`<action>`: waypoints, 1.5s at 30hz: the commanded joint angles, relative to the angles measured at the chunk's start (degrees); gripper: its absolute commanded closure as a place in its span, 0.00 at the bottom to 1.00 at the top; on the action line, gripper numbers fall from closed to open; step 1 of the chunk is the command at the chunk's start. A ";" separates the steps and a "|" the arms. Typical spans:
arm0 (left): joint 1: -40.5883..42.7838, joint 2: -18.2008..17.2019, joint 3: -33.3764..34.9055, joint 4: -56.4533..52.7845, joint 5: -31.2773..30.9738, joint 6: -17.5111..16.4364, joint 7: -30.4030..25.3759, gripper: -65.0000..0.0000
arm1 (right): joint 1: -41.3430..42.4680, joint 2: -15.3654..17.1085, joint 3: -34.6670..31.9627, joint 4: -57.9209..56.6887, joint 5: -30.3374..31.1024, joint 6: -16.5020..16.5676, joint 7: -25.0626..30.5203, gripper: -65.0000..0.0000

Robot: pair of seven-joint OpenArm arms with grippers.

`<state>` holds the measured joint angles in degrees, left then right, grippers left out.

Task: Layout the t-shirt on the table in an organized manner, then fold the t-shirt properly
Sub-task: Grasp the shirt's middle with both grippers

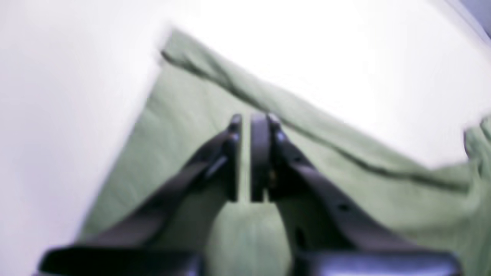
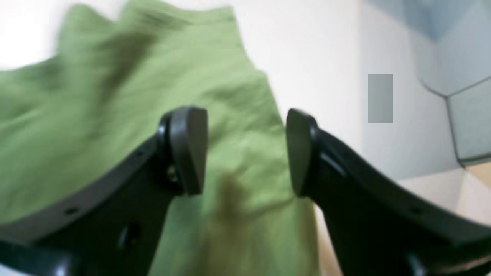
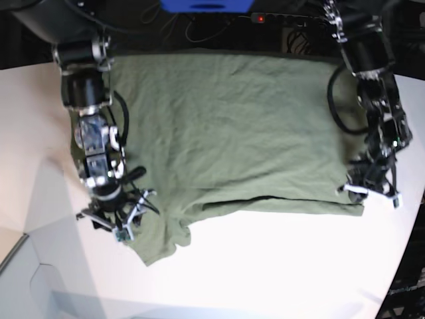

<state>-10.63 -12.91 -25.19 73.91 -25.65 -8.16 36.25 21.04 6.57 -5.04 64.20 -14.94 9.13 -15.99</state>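
Observation:
The robot's right gripper should next move inward past the rumpled sleeve and close at the flat body (image 3: 165, 157) of the olive-green t-shirt.
The olive-green t-shirt (image 3: 232, 133) lies spread on the white table (image 3: 265, 266), with a fold line along its near hem and a rumpled sleeve at the near left. My right gripper (image 3: 129, 216) hovers over that sleeve. In the right wrist view the right gripper (image 2: 247, 149) is partly open above the t-shirt (image 2: 115, 115), with nothing between its fingers. My left gripper (image 3: 364, 193) is at the shirt's near right corner. In the blurred left wrist view the left gripper (image 1: 245, 119) shows a narrow slit between its pads, over flat t-shirt (image 1: 184, 126) and a folded edge.
A blue object (image 3: 206, 5) and dark cables sit behind the table's far edge. The table's curved edge (image 3: 405, 266) runs down the right side. Grey floor panels (image 3: 26, 279) show at the lower left, and also past the table (image 2: 318, 57) in the right wrist view.

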 commanded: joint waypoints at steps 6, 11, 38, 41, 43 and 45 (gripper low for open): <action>-10.33 -2.96 0.27 -16.19 2.13 -0.32 -0.87 0.63 | -10.53 -2.22 -0.10 19.09 0.39 -0.03 -4.01 0.49; -15.34 -2.61 5.01 -21.56 10.84 -0.50 -2.10 0.63 | -18.09 -4.77 0.25 27.00 0.39 6.92 -6.74 0.49; -15.96 -3.14 33.85 -27.18 20.33 -0.14 -18.36 0.63 | -26.97 -9.25 0.33 21.11 0.39 13.34 -6.91 0.93; -18.77 -1.20 33.85 -35.01 24.29 -0.06 -24.07 0.63 | -27.15 -8.55 0.33 20.59 0.39 13.34 -6.82 0.93; -20.62 -0.94 33.76 -40.11 25.87 -0.06 -27.68 0.63 | -27.15 -8.55 0.33 19.88 0.39 13.34 -6.82 0.93; -23.17 -0.76 33.76 -43.98 26.84 0.03 -31.63 0.63 | -27.24 -7.49 0.33 19.18 0.39 13.34 -6.82 0.93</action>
<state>-32.60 -13.06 8.73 29.26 0.67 -8.78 3.79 -6.09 -1.30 -4.82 83.33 -13.37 22.31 -20.47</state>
